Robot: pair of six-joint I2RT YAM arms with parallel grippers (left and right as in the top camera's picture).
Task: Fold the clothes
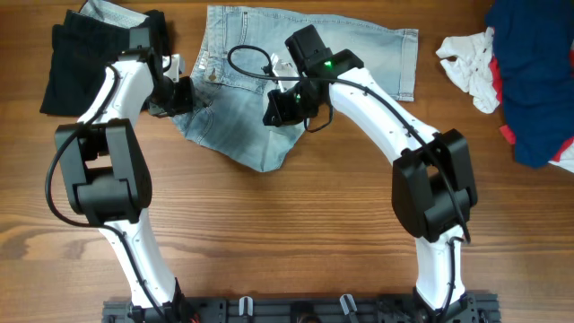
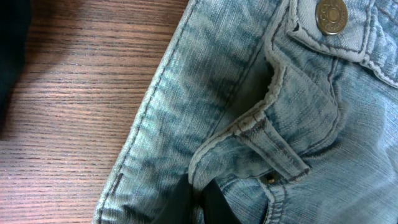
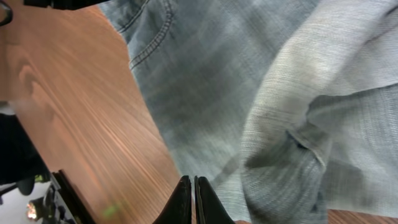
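The near leg of the shorts lies folded back under my empty right gripper, so my right gripper should take its bunched end [image 3: 297,154] and pull the leg straight before folding.
The clothes, light blue faded denim shorts [image 1: 359,54], lie rumpled at the table's far middle, with one part folded down toward me [image 1: 251,139]. My left gripper [image 1: 184,97] is at their left edge. In the left wrist view its dark fingers [image 2: 217,205] are shut on a fold of denim [image 2: 249,130] by the waistband, below the metal button [image 2: 331,15]. Over the middle of the shorts hangs my right gripper [image 1: 273,112]. In its wrist view the gripper [image 3: 193,190] is shut above the denim's [image 3: 280,93] edge, with no cloth showing between the tips.
A black garment [image 1: 76,67] lies at the far left beside the left arm. A white cloth [image 1: 471,63] and a dark navy garment [image 1: 538,72] sit at the far right. A black rail [image 1: 296,309] runs along the front edge.
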